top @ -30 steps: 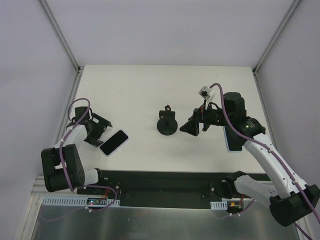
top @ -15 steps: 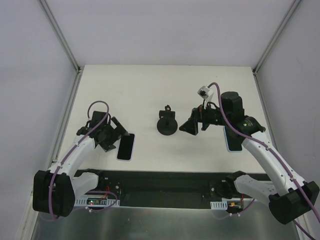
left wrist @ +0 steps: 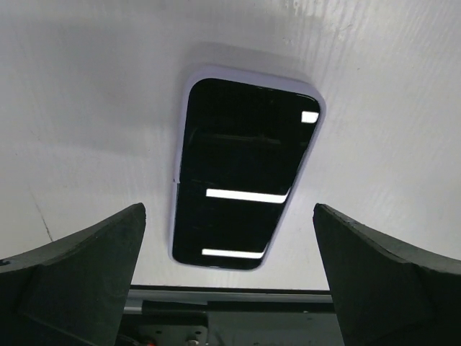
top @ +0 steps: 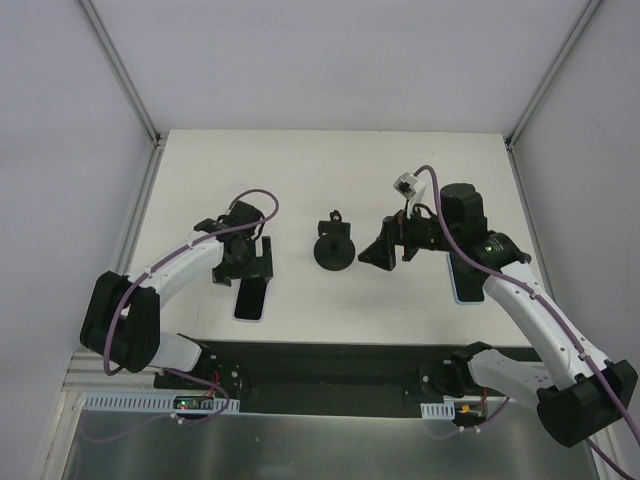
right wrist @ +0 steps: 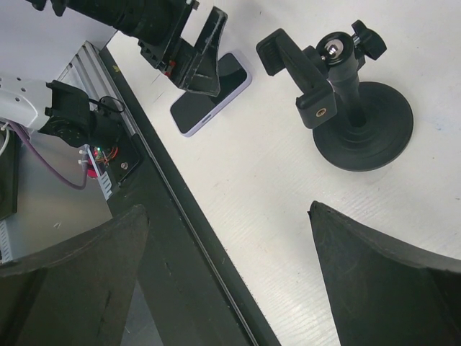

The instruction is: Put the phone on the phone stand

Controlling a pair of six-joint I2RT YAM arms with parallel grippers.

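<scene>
The phone will pass from my left gripper to my right gripper, which will close on its long side (top: 263,308) (right wrist: 199,126) facing the phone stand, at its near end.
The phone (top: 252,300), dark screen in a pale lilac case, lies flat near the table's front edge, left of centre. It also shows in the left wrist view (left wrist: 245,173) and the right wrist view (right wrist: 212,94). My left gripper (top: 246,264) is open and empty, hovering just over the phone's far end, with the phone between its spread fingers (left wrist: 79,281). The phone stand (top: 334,250) is black, with a round disc base, a post and a tilted holder on top (right wrist: 360,122). My right gripper (top: 384,250) is open and empty, just right of the stand.
A flat dark slab with a blue edge (top: 464,286) lies on the table at the right, partly under my right arm. The black front rail (top: 330,362) runs along the near edge, close to the phone. White walls enclose the table.
My left arm moved a little to the right, from beside the phone to over its far end, and turned its gripper. The phone slid right and turned from slanted to lengthwise toward the front edge. The right arm barely moved.
</scene>
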